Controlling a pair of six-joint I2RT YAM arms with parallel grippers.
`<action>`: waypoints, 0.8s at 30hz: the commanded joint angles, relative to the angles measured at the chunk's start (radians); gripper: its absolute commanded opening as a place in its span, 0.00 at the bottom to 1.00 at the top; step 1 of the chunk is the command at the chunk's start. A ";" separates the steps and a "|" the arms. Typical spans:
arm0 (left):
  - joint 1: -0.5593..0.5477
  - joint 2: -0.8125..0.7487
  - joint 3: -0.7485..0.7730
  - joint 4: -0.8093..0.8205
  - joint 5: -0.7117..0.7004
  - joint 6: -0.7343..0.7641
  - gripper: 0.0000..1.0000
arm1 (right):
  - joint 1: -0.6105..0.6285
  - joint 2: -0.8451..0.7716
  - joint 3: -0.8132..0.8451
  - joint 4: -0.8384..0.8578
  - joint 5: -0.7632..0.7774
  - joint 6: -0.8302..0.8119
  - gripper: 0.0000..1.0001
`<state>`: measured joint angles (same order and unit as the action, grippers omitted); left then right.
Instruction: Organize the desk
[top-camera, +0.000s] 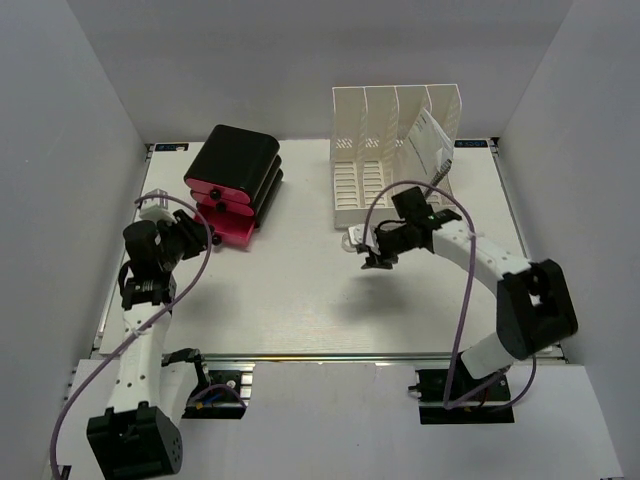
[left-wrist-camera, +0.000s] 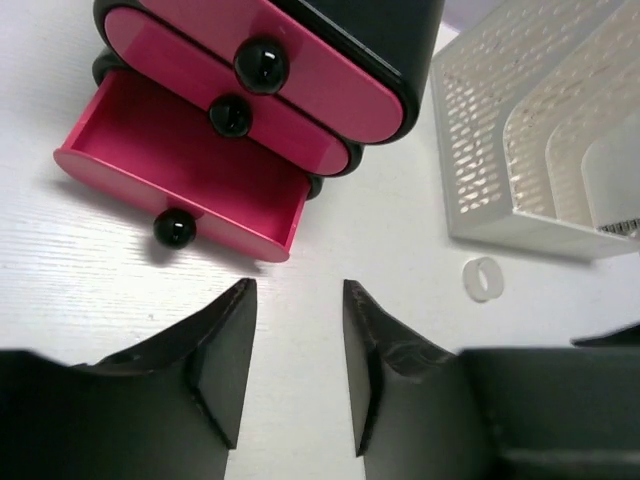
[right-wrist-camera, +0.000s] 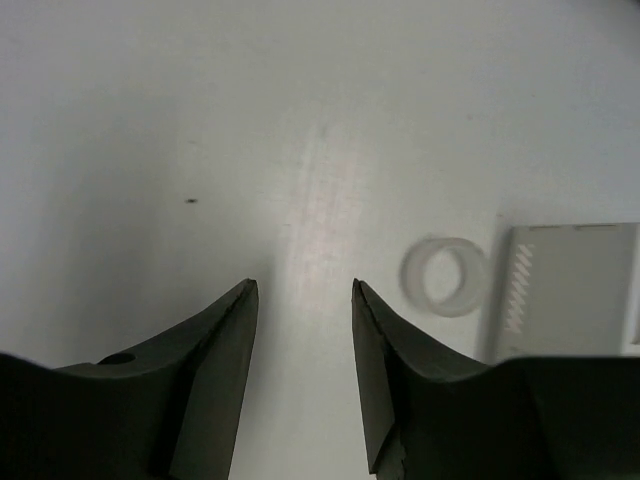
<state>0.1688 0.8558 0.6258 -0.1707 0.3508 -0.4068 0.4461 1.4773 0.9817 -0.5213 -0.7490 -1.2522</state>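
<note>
I need to next move my right gripper to the tape ring's near side (top-camera: 348, 249) (right-wrist-camera: 408, 280), the one that faces away from the white file rack, and close it there.
The desk (top-camera: 290, 300) is a white tabletop with a metal rail along its near edge. At its back left stands a black drawer unit (top-camera: 235, 180) with pink drawers; its bottom drawer (left-wrist-camera: 180, 180) is pulled out and looks empty. My left gripper (top-camera: 207, 241) (left-wrist-camera: 300, 290) hovers open just in front of that drawer, with nothing between its fingers. A small translucent tape ring (right-wrist-camera: 445, 275) (left-wrist-camera: 483, 279) lies on the desk by the front left corner of the white file rack (top-camera: 395, 150). My right gripper (top-camera: 372, 262) (right-wrist-camera: 303, 285) stands open just right of the ring, holding nothing.
The slotted file rack (left-wrist-camera: 540, 130) stands at the back right with a notebook (top-camera: 430, 140) leaning in its right slot. Grey walls close in the desk on three sides. The metal rail (top-camera: 330, 357) runs along the near edge by the arm bases.
</note>
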 joint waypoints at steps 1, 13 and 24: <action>0.009 -0.087 -0.008 -0.018 -0.033 0.040 0.52 | 0.017 0.090 0.135 -0.019 0.175 -0.101 0.49; 0.009 -0.212 0.002 -0.050 -0.085 0.056 0.55 | 0.034 0.330 0.336 -0.019 0.255 -0.049 0.46; 0.009 -0.232 0.002 -0.055 -0.095 0.056 0.56 | 0.055 0.425 0.374 -0.075 0.266 -0.073 0.46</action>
<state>0.1738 0.6361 0.6155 -0.2176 0.2687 -0.3626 0.4923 1.8881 1.3140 -0.5594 -0.4835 -1.3132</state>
